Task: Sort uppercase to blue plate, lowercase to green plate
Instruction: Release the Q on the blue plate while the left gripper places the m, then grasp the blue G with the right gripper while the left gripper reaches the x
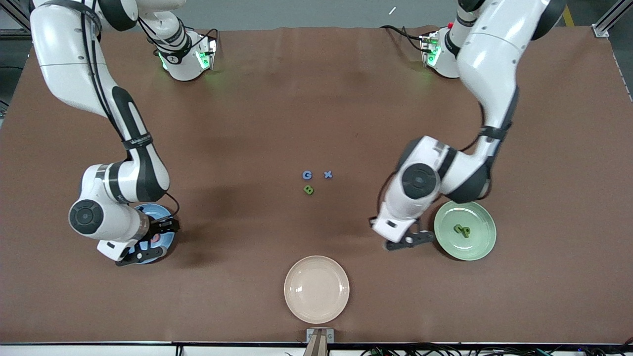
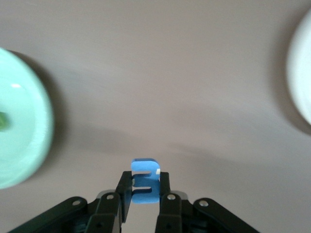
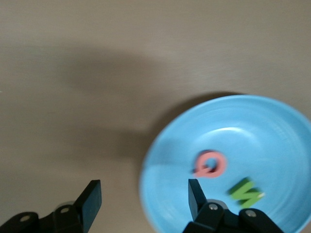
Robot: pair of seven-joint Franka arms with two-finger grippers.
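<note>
I should use my left gripper to set the blue letter m down beside the green letters in the green plate point(image 1: 471, 224), farther from the beige plate. The blue letter is still held up over the bare table between those two plates.
My left gripper point(image 1: 426, 238) point(image 2: 146, 178) is shut on a small blue E-shaped lowercase piece point(image 2: 146, 182), well above the table beside the rim of the green plate point(image 1: 480, 217) point(image 2: 24, 136). Two small green letters point(image 1: 463, 230) lie in that plate. My right gripper point(image 1: 164, 240) point(image 3: 145, 190) hangs open and empty over the edge of the blue plate point(image 1: 158, 211) point(image 3: 272, 131). A pink-red Q point(image 3: 211, 164) and a green N point(image 3: 247, 191) lie in it. Mid-table lie a blue G point(image 1: 307, 175), a blue x point(image 1: 328, 174) and a green B point(image 1: 308, 190).
A beige plate point(image 1: 316, 289) point(image 2: 302, 73) with nothing in it sits near the front edge, between the two coloured plates. The right arm's wrist covers much of the blue plate in the front view. Brown tabletop surrounds the three loose letters.
</note>
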